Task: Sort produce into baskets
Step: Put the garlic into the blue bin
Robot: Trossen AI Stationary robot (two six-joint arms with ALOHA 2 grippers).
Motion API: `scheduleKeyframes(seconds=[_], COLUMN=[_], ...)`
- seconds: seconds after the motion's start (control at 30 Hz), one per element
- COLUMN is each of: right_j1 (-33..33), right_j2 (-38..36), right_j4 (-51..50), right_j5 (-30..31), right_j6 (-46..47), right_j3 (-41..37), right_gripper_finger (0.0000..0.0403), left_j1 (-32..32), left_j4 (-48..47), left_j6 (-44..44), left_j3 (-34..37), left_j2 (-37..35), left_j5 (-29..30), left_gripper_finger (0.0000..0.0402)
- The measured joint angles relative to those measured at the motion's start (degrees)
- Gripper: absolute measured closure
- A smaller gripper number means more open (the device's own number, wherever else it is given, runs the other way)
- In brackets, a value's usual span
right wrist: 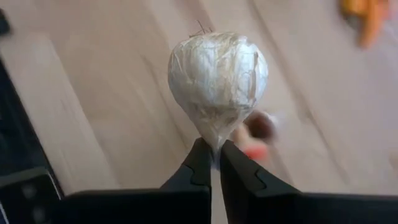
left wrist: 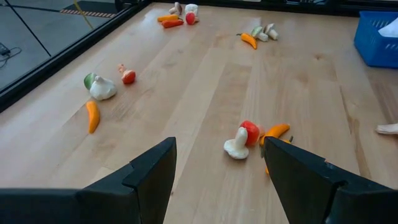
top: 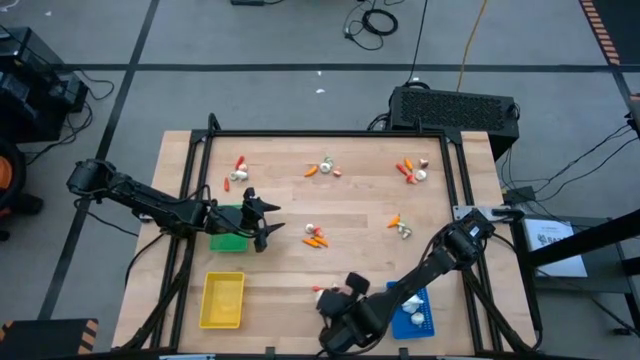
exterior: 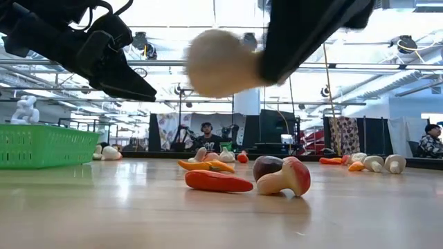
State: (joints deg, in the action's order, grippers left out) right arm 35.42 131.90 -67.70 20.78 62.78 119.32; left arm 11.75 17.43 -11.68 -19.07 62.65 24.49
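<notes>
The robot's right gripper needs to release the white garlic-like bulb in the blue basket (top: 402, 319), next to the smaller bulb at the basket's near end.
My right gripper (right wrist: 214, 155) hangs over the table's near middle (top: 338, 297), shut on a white garlic-like bulb (right wrist: 217, 74). In the low view the bulb (exterior: 218, 62) hangs well above the wood. My left gripper (left wrist: 221, 180) stands open with nothing between its fingers, next to the green basket (top: 228, 228) at the left. The yellow basket (top: 222, 300) sits near left and the blue basket (top: 413, 318) near right, under my right arm. Loose produce lies in small clusters across the table (top: 315, 236), (top: 322, 168), (top: 410, 170). My right gripper pinches the bulb's narrow stem end (right wrist: 214, 140) between its two fingertips. The fingers slant down from above. The bulb's round body stands out beyond the fingertips, lifted clear of the table.
Below the held bulb lie a red pepper-like piece (exterior: 218, 181) and a mushroom-like piece (exterior: 284, 176). More produce lies at the far left (top: 238, 172) and right of centre (top: 400, 226). A black frame (top: 330, 133) rims the table. People sit in the room beyond.
</notes>
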Motion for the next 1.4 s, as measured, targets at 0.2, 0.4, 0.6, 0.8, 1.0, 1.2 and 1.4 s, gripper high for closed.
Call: scheduleKeyframes(seconds=[0.2,0.4,0.6,0.8,1.0,1.2,1.4], right_j1=[0.2,0.8,2.2,4.9,6.4,6.2,6.3], right_j2=[-0.1,-1.4,-2.8,-5.4,-11.5,-19.0,-23.2], right_j4=[-18.0,-21.8,-22.4,-22.2,-22.2,-22.1,-15.8], right_j5=[-8.7,-15.8,-18.9,-19.7,-19.2,-21.2,-23.0], right_j6=[6.0,6.4,5.9,4.0,1.1,7.5,12.0], right_j3=[6.6,7.2,6.8,6.5,-2.2,-16.3,-24.3], right_gripper_finger=[0.0397,0.0397,0.0397,0.0397,0.04,0.0399,0.0399], left_j1=[0.0,0.0,0.0,0.0,0.0,0.0,0.0], left_j4=[0.0,0.0,-0.2,0.1,1.8,6.5,9.0], left_j6=[0.0,0.0,0.0,0.0,-0.1,0.0,0.1], left_j3=[0.0,0.0,-0.1,-0.1,-0.1,-0.1,-0.1], left_j2=[0.0,0.0,0.1,0.8,3.8,7.7,10.3], left_j5=[0.0,0.0,0.0,0.0,0.0,0.0,-0.1], left_gripper_finger=[0.0153,0.0153,0.0153,0.0153,0.0153,0.0153,0.0153])
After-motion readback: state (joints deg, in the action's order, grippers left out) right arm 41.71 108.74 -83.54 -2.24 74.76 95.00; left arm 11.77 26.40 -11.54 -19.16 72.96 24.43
